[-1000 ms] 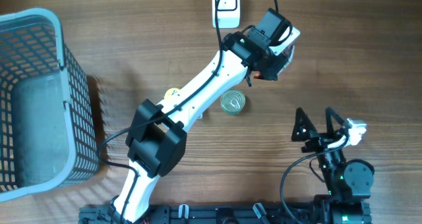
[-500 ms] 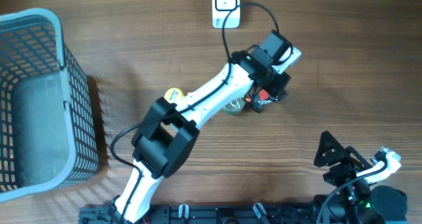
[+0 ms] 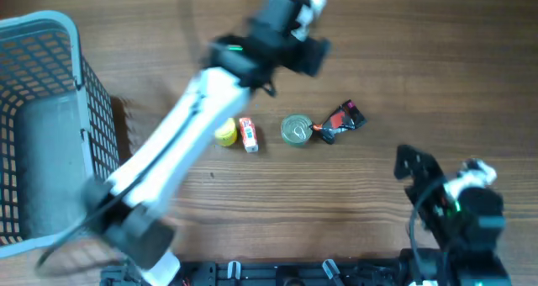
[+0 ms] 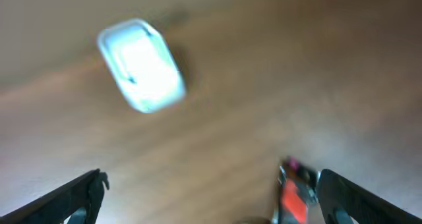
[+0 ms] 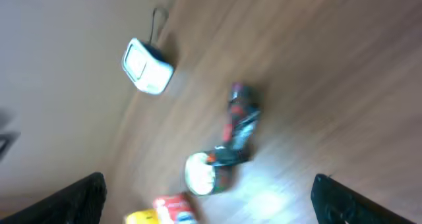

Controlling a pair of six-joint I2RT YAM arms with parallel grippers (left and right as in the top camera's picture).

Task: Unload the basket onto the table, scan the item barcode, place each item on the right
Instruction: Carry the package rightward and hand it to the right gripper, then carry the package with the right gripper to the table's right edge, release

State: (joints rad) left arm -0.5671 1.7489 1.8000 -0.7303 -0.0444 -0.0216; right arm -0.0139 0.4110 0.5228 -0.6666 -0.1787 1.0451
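Observation:
I need to close my right gripper on the middle of the black and red packet (image 3: 340, 126) (image 5: 242, 130), between the packet's pink corner and the silver can.
The item, a black and red packet (image 3: 340, 122), lies flat on the table, touching the right side of a silver can (image 3: 296, 129). The packet (image 4: 295, 192) also shows at the bottom of the blurred left wrist view and lies further off (image 5: 239, 122) in the right wrist view. My left gripper (image 3: 303, 52) is open and empty, hovering at the far side of the table above the white scanner (image 4: 142, 66). The scanner is mostly hidden under that arm in the overhead view. My right gripper (image 3: 416, 172) stands open and empty at the near right, apart from the packet.
A yellow object (image 3: 225, 132) and a small red and white box (image 3: 248, 134) lie left of the can. A grey mesh basket (image 3: 50, 34) fills the left side. The left arm (image 3: 176, 143) stretches diagonally across the table's middle.
The left gripper has opened and let go of the packet, which now lies beside the can. The left arm has swung up and to the left. The right gripper shifted slightly at the near right.

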